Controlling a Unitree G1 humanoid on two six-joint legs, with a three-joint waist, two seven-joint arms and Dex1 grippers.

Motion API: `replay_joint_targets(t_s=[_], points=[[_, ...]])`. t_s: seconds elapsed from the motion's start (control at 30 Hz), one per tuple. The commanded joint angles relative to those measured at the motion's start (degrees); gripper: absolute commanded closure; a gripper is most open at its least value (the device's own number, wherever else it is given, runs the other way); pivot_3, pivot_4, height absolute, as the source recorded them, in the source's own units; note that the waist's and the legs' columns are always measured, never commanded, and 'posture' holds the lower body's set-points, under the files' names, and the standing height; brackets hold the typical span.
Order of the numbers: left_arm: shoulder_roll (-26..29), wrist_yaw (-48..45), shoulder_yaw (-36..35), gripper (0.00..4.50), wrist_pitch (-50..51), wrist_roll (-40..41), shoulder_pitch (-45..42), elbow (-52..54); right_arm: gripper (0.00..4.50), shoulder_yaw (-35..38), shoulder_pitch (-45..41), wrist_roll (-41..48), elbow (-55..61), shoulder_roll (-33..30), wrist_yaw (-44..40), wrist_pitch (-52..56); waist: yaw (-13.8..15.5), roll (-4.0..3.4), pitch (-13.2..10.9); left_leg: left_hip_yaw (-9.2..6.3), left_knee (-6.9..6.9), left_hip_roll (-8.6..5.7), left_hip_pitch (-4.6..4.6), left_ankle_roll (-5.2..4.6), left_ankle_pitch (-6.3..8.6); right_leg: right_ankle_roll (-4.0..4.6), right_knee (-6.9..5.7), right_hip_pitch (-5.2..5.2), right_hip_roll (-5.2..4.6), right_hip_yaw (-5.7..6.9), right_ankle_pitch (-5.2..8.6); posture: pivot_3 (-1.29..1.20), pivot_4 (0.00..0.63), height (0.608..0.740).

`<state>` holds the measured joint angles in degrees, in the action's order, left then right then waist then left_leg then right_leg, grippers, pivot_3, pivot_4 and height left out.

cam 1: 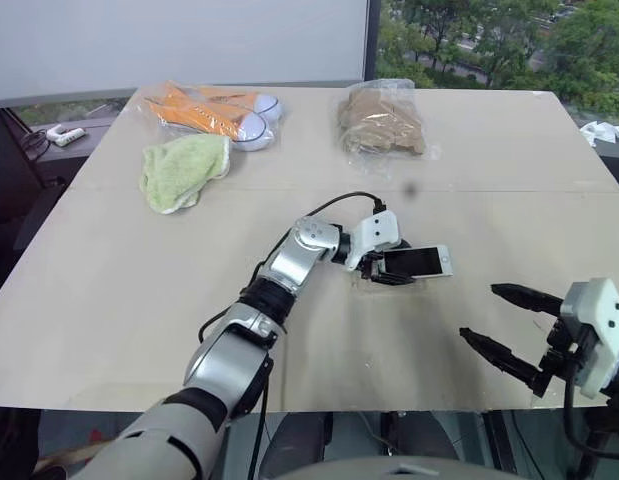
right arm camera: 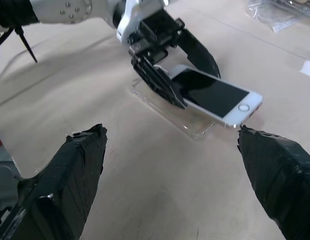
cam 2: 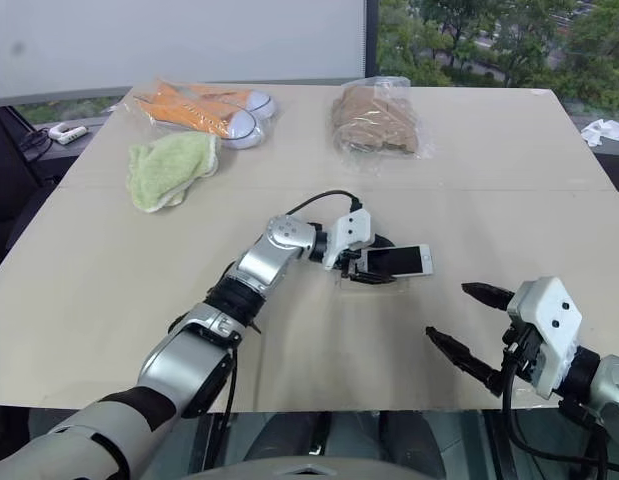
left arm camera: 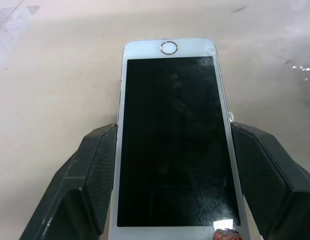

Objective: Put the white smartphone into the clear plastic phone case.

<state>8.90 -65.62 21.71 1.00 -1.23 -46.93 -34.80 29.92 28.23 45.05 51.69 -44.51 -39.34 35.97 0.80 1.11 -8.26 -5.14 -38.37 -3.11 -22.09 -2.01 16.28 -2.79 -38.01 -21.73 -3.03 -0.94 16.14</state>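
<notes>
Next, I release the white smartphone from my left gripper onto the clear plastic phone case (cam 1: 417,274) at the table's middle.
My left gripper (cam 1: 387,268) is shut on the white smartphone (cam 1: 419,262), one black finger (left arm camera: 94,165) on each long side, screen facing up. It holds the phone at mid-table just over the clear plastic phone case (right arm camera: 191,128), which lies flat on the table beneath. The phone slopes, with its home-button end (right arm camera: 243,107) low by the case's far end and its gripped end slightly raised. My right gripper (cam 1: 479,312) stands open near the table's front right, pointing toward the phone with nothing between its fingers.
At the back of the tan table (cam 1: 119,290) lie a clear bag of orange shoes (cam 1: 214,112), a green cloth (cam 1: 184,168) and a clear bag of brown stuff (cam 1: 381,120). The table's front edge runs just below my right gripper.
</notes>
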Motion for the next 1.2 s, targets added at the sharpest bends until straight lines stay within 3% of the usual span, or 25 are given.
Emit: replay_joint_targets(t_s=[0.03,1.13,1.2], points=[[-1.0,1.4,0.0,1.65,-2.8,-0.3,0.2,0.4,0.00,1.8,-0.5,1.2,1.8,0.0,0.7,-0.5,0.0,0.00,0.0,0.00,0.00,0.00,0.00,0.00,0.00,0.00,0.00,0.00,0.00,0.00,0.00,0.00,0.150,0.740],[-1.2,5.0,1.7,1.65,-0.3,-2.3,6.6,4.2,0.00,0.7,-1.6,0.7,1.6,0.0,1.2,-1.0,0.0,-0.05,0.0,0.00,-0.01,0.00,0.11,-0.01,0.01,-0.01,-0.03,0.11,-0.01,-0.01,0.00,0.00,0.150,0.740],[-1.2,4.8,2.0,0.64,-0.4,-2.4,6.4,3.7,0.00,0.7,-1.6,0.7,1.5,0.0,1.2,-1.0,0.0,-0.06,0.0,0.01,-0.01,0.00,0.12,-0.01,0.01,-0.01,-0.03,0.12,-0.01,-0.01,0.00,0.00,0.150,0.740]])
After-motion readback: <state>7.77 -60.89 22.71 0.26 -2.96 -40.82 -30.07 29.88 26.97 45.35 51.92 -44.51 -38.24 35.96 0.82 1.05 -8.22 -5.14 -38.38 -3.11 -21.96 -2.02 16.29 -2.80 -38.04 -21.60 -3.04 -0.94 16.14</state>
